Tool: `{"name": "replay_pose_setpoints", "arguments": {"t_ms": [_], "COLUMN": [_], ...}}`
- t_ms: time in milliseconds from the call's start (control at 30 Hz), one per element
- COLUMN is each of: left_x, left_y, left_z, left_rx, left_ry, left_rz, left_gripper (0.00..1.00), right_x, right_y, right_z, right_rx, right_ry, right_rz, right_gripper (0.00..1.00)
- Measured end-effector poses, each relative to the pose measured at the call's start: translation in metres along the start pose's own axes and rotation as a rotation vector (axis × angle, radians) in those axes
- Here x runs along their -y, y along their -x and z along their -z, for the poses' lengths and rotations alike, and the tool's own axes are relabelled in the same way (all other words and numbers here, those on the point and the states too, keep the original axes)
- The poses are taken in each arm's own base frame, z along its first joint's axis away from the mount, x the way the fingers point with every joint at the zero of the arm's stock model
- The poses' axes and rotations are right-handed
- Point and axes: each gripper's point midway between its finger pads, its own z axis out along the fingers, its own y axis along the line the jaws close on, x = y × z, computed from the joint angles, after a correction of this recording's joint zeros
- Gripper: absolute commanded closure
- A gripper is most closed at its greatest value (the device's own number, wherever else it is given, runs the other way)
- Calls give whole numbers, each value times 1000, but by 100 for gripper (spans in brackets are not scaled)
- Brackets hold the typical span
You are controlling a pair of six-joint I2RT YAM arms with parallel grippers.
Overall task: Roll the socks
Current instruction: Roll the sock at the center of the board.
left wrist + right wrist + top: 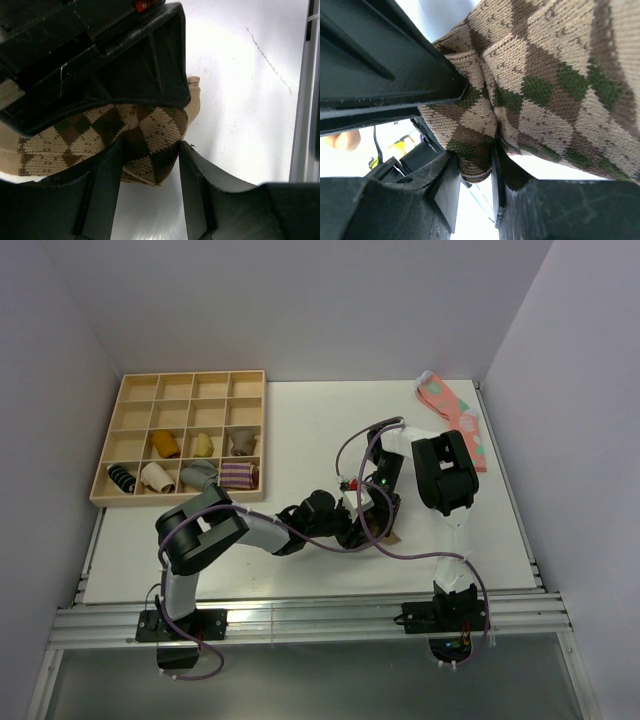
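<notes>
The sock's tan end sticks out while both of my grippers crowd the same fold, so my right gripper should back away and take the tan end (pixel 194 101).
The tan-brown argyle sock (pixel 145 132) lies bunched on the white table, mostly hidden under both grippers in the top view, where only a brown bit (pixel 387 532) shows. My left gripper (pixel 151 150) is open around a folded end of the sock, which lies in the gap between its fingers (pixel 196 180). My right gripper (pixel 475 160) is shut on a bunched fold of the same sock (pixel 545 90), and its black body sits right over the sock in the left wrist view (pixel 100 65). Both grippers meet near the table's middle, left (pixel 355 526) and right (pixel 378 506).
A wooden compartment tray (pixel 108 455) at the back left holds several rolled socks, among them a purple-striped one (pixel 238 476). Pink socks with teal spots (pixel 455 415) lie at the back right. A metal rail (pixel 300 620) runs along the table's near edge.
</notes>
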Motion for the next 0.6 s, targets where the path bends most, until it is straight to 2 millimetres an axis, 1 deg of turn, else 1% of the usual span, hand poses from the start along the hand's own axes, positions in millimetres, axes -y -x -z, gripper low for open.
{"name": "replay_pose_setpoints", "arguments": {"t_ms": [300,367,433,500,533,567,600], "left_x": [3,3,3,3,3,3,4], "left_y": [0,-1,-2,-2,-2,-2,-1], "left_z": [-5,-6,-7,-9,-11,-13,-14], "left_rx": [23,24,28,29,29,29,30], "left_ry": [-13,-15,-16,-17,-18,-19,-24], "left_rz": [-18,-20,-21,-20,-19,-15,-11], "left_gripper": [47,47,50,56,67,72,80], "right_x": [0,0,0,1,1,2,3], "right_y": [-3,-3,-4,-4,-5,-6,-7], "right_z": [-1,0,0,1,2,2,3], "right_rx": [-21,-25,-28,-34,-39,-44,-50], "right_ry": [3,4,2,-3,-7,-12,-16], "right_rz": [-13,-16,-19,-22,-24,-25,-25], "right_gripper": [75,75,75,75,75,75,75]}}
